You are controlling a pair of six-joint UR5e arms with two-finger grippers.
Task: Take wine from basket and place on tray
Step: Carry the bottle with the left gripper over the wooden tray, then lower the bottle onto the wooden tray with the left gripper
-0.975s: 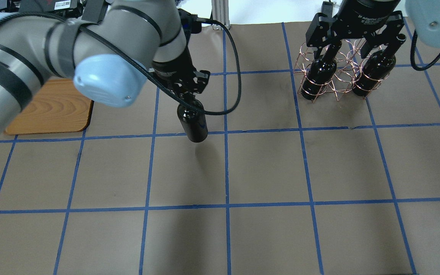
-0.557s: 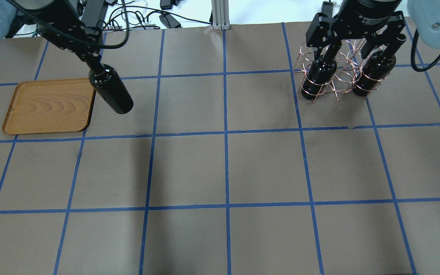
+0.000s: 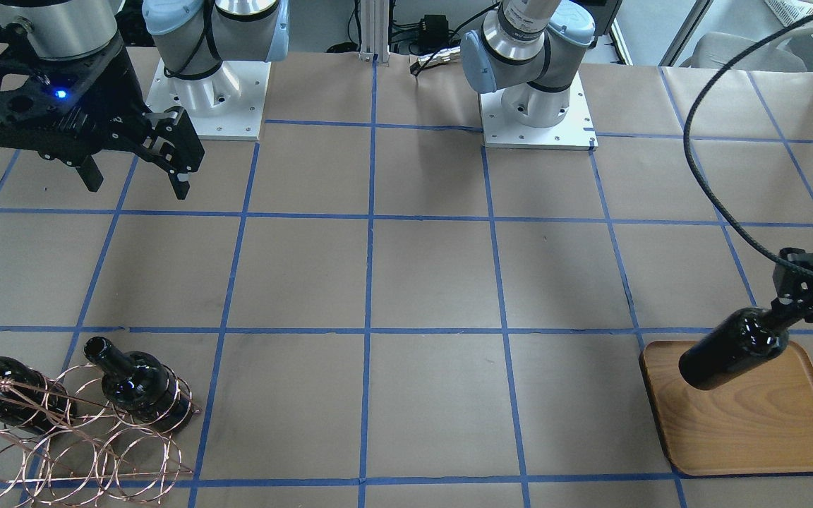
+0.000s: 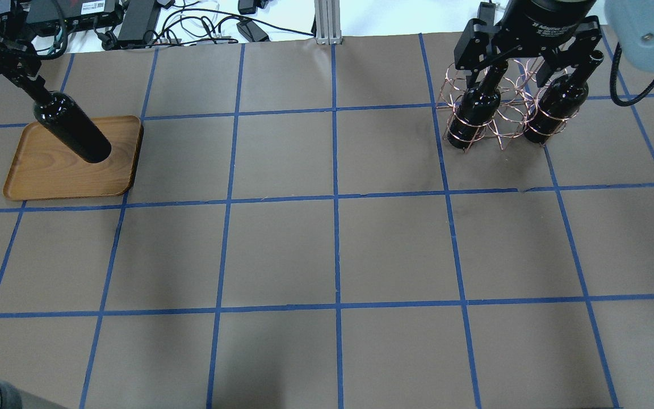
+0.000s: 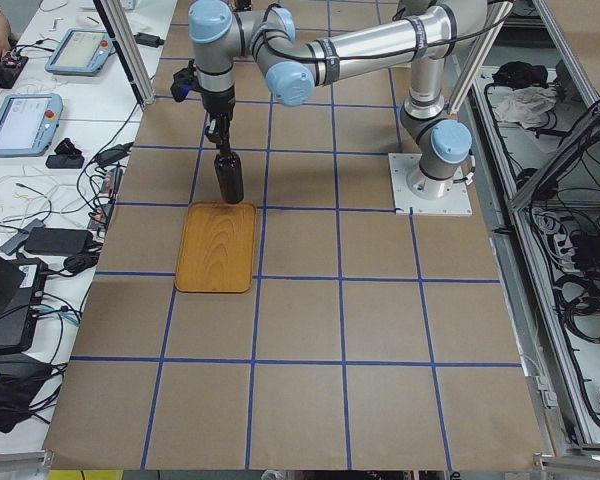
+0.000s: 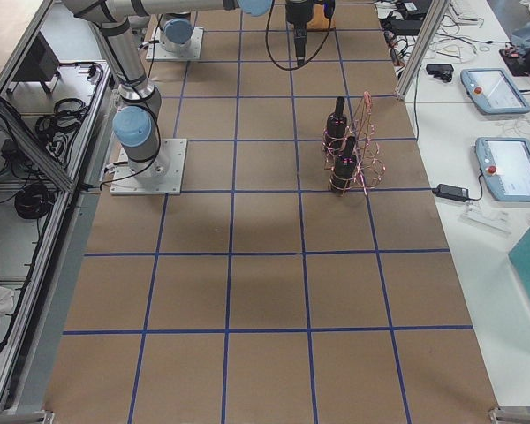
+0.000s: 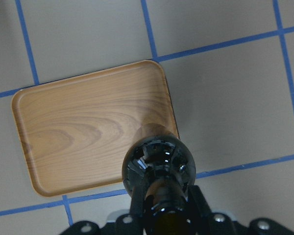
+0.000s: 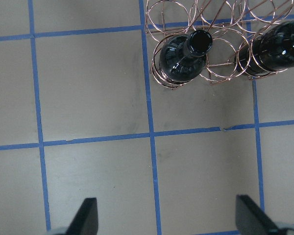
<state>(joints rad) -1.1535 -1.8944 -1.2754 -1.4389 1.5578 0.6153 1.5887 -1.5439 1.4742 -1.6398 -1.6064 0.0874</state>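
Next, my left gripper puts the black wine bottle down upright in the middle of the wooden tray point(image 3: 737, 403) point(image 7: 99, 129).
My left gripper point(image 4: 33, 86) is shut on the neck of a glossy black wine bottle point(image 4: 72, 136) and holds it upright above the wooden tray point(image 4: 49, 179). In the left wrist view the bottle point(image 7: 159, 164) hangs over a corner area of the tray point(image 7: 83, 132). In the front view the bottle point(image 3: 731, 351) is over the tray point(image 3: 752, 437). The copper wire basket point(image 4: 510, 124) holds two more bottles point(image 4: 477, 111) point(image 4: 555, 107). My right gripper point(image 4: 531, 65) is open and empty, high above the basket point(image 8: 220, 73).
Brown paper with a blue tape grid covers the table point(image 4: 338, 250). Cables and power bricks point(image 4: 191, 17) lie past the far edge. Both arm bases point(image 3: 533, 99) stand at the robot side.
My left arm has carried the bottle leftward from the middle of the table to over the tray. The right gripper, basket and its two bottles have not moved.
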